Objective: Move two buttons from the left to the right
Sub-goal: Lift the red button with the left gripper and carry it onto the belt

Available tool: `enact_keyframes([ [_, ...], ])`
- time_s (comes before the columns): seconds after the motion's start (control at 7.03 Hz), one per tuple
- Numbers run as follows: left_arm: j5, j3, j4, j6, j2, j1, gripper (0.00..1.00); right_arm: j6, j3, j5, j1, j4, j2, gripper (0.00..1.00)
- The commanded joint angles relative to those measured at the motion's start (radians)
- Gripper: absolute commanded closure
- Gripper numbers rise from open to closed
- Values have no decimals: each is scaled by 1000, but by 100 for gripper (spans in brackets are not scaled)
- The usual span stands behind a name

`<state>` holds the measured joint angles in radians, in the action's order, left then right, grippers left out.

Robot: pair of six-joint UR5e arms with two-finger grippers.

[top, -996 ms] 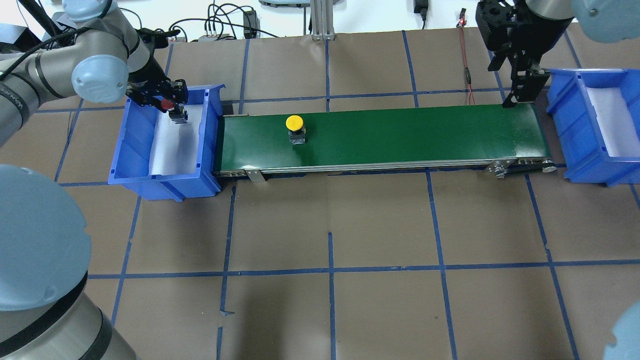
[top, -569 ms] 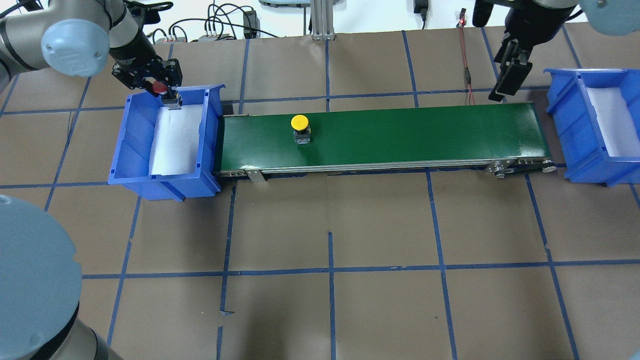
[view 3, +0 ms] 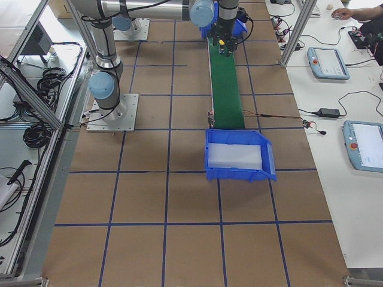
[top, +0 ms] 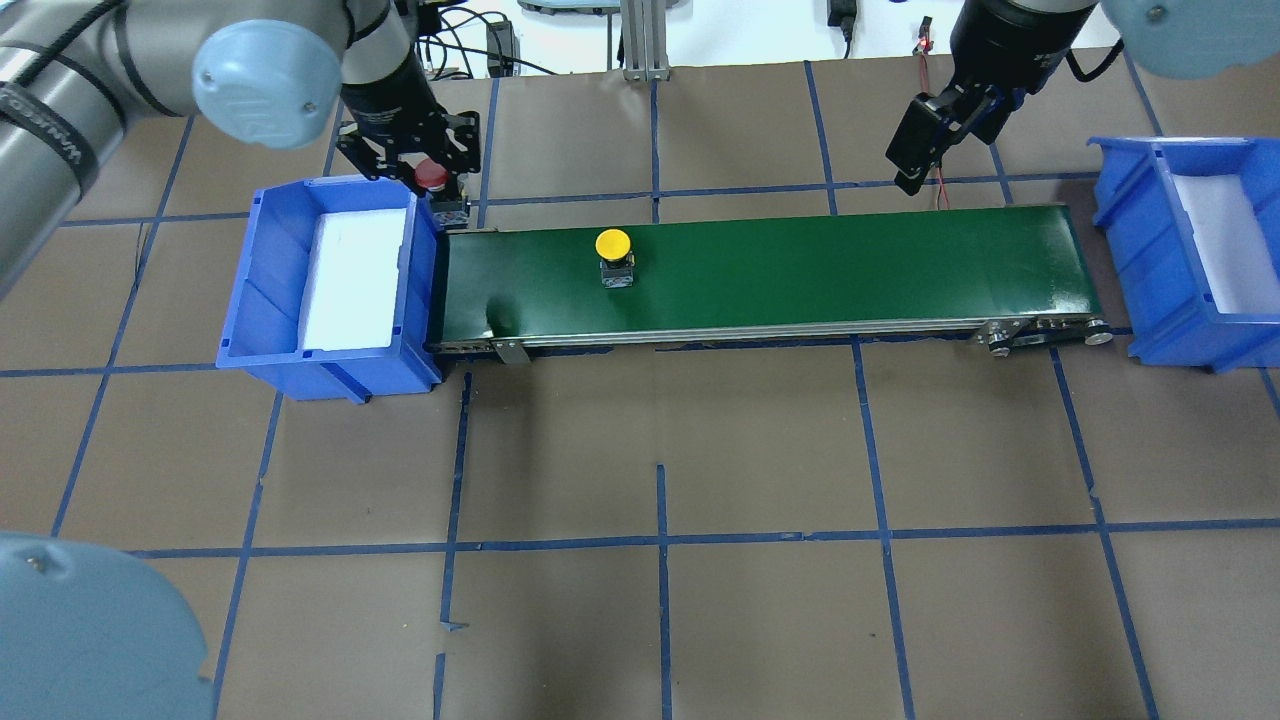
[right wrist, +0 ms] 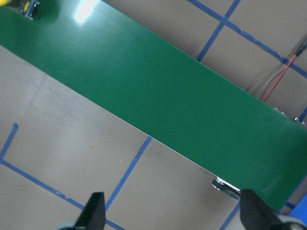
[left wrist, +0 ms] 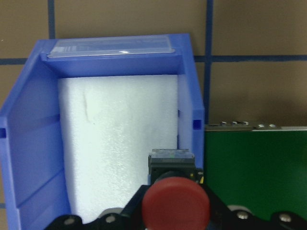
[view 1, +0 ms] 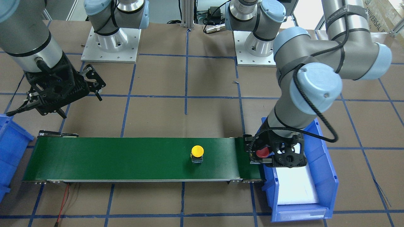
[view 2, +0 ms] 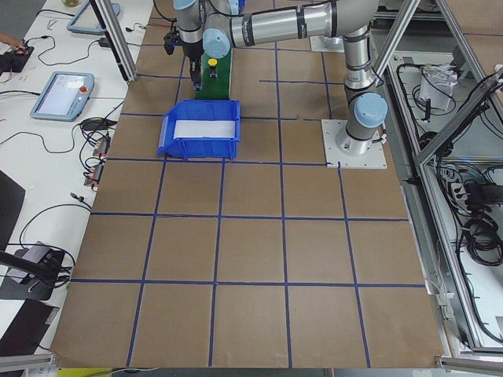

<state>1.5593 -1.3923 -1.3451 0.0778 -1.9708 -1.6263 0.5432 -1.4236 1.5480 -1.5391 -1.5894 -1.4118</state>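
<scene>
The robot's left gripper needs to set the red button down on the green belt (view 1: 227, 165) (left wrist: 284, 170) between the yellow button and the nearby bin.
The yellow button (top: 613, 243) stands upright on the green conveyor belt (top: 800, 270), left of its middle; it also shows in the front view (view 1: 197, 150). My left gripper (top: 440, 190) is shut on the red button (top: 432, 177), holding it in the air over the seam between the left blue bin (top: 262, 290) and the belt's left end. The left wrist view shows the red cap (left wrist: 176, 203) between the fingers. My right gripper (top: 912, 160) is open and empty, hovering behind the belt's right part; its fingers (right wrist: 95, 211) stand wide apart.
The right blue bin (top: 1125, 230), lined with white foam, stands past the belt's right end. The left bin holds only white foam (top: 350, 275). A red cable (top: 935, 150) lies behind the belt near my right gripper. Robot bases (view 1: 110, 44) stand at the back.
My left gripper has lifted the red button out of the left bin and carried it right to the belt's end. The yellow button has drifted right. My right gripper has moved left.
</scene>
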Motion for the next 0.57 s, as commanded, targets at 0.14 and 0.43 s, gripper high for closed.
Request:
enact_keyframes([
  [0.14, -7, -47, 24, 51, -3, -33, 62, -269, -1, 0, -13, 2, -4, 0],
  [0.43, -4, -51, 35, 48, -20, -38, 62, -269, -6, 1, -13, 2, -4, 0],
])
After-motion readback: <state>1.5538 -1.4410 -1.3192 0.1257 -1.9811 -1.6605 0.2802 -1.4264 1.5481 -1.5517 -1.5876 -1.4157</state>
